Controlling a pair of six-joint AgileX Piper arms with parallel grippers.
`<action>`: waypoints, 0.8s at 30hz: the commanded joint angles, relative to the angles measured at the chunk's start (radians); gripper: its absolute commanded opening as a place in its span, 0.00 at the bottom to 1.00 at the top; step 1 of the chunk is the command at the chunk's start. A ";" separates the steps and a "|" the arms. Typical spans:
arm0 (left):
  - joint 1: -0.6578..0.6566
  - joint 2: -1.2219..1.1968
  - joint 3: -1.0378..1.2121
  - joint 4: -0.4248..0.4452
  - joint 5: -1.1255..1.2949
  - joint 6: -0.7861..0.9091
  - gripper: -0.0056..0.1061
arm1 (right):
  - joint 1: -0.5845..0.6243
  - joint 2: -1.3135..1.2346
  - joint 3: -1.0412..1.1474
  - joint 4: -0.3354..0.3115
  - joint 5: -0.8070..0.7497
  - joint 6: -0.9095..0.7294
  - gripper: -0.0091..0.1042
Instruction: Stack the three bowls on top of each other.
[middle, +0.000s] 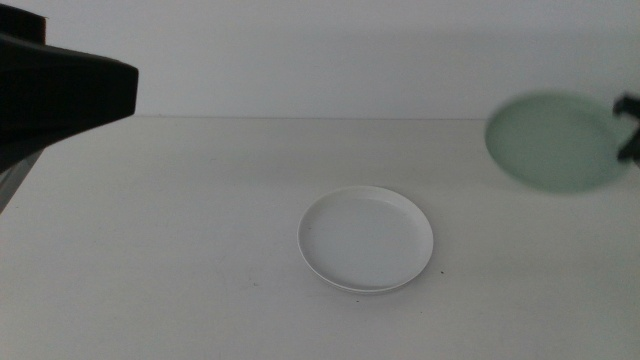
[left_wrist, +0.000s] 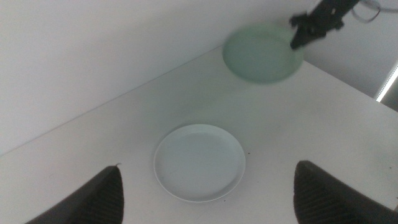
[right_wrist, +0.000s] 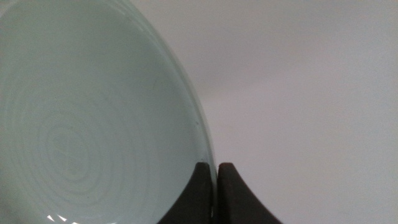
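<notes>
Next, my right gripper releases the pale green bowl inside the white bowl (middle: 367, 236) in the middle of the table.
A white bowl (middle: 365, 240) lies upright in the middle of the table; it also shows in the left wrist view (left_wrist: 199, 163). My right gripper (right_wrist: 215, 171) is shut on the rim of the pale green bowl (right_wrist: 87, 118). It holds that bowl tilted in the air at the far right (middle: 555, 140), above and to the right of the white bowl. The left wrist view shows the green bowl (left_wrist: 261, 53) and the right gripper (left_wrist: 306, 30) too. My left gripper (left_wrist: 208, 169) is open and empty, high above the table at the far left. The grey bowl is out of view.
The left arm's dark body (middle: 60, 85) fills the upper left corner of the middle view. A pale wall (middle: 320, 50) rises behind the table's far edge. The white tabletop (middle: 180, 220) lies around the white bowl.
</notes>
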 joint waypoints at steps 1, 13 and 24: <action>0.001 -0.001 0.001 -0.011 -0.013 -0.001 0.89 | 0.050 -0.070 -0.003 0.067 0.001 -0.015 0.06; 0.001 -0.001 0.001 -0.011 -0.015 -0.001 0.89 | 0.490 -0.001 -0.005 0.064 -0.008 0.085 0.06; 0.001 -0.001 0.001 -0.011 -0.019 -0.001 0.89 | 0.565 0.087 -0.005 0.008 -0.001 0.150 0.06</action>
